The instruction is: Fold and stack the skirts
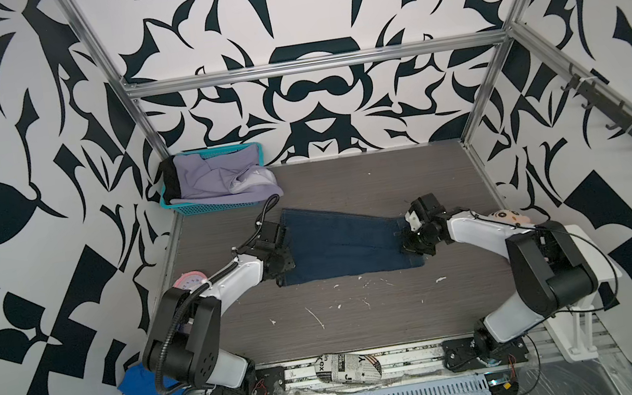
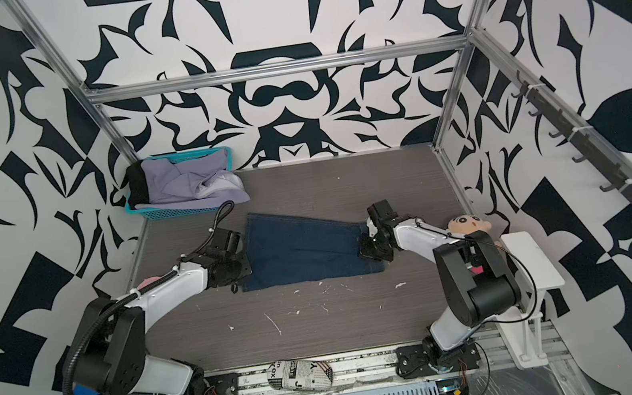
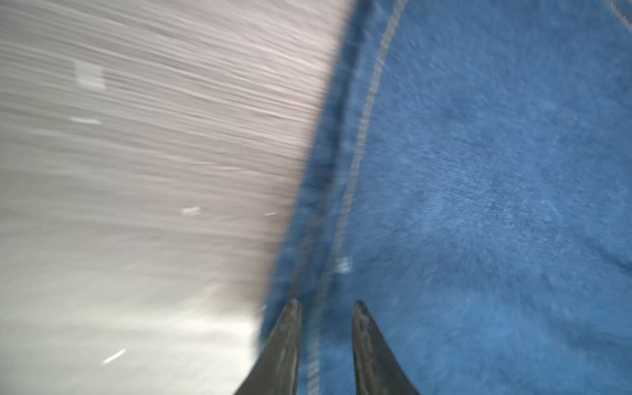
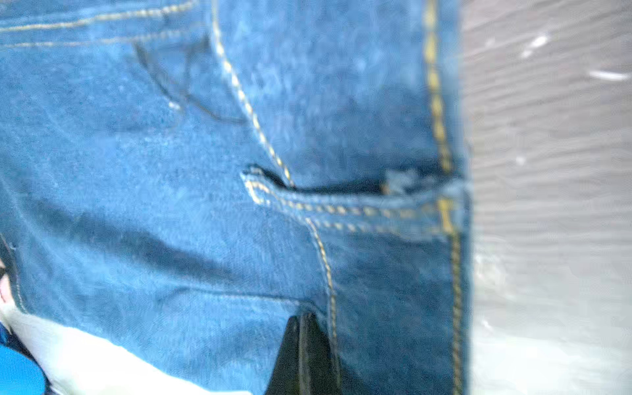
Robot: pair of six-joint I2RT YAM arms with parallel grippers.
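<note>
The shut fingers of my right gripper rest on the denim skirt well inside its stitched edge, so next I back away, open them, and take that stitched edge [image 4: 459, 303] before folding.
The dark blue denim skirt [image 1: 346, 244] [image 2: 305, 250] lies flat mid-table. My left gripper [image 1: 291, 258] [image 3: 326, 304] hovers at its left hem, open, with the light seam showing between the fingers. My right gripper [image 1: 405, 242] [image 4: 305, 316] is at the skirt's right edge by the pocket stitching. It is shut, tips pressed together against the denim [image 4: 171, 171]; no cloth shows between them. The pale lavender skirt [image 1: 215, 179] [image 2: 182, 181] is bunched in a teal basket [image 1: 215, 206] at the back left. The black skirt [image 1: 170, 181] hangs over the basket's left end.
A newspaper-print bundle [image 1: 348, 364] lies on the front rail between the arm bases. A bright blue cloth [image 1: 145, 394] sits by the left base, and a pink object [image 1: 189, 281] behind the left arm. A plush doll [image 1: 508, 217] and a white stand [image 1: 584, 295] are at the right.
</note>
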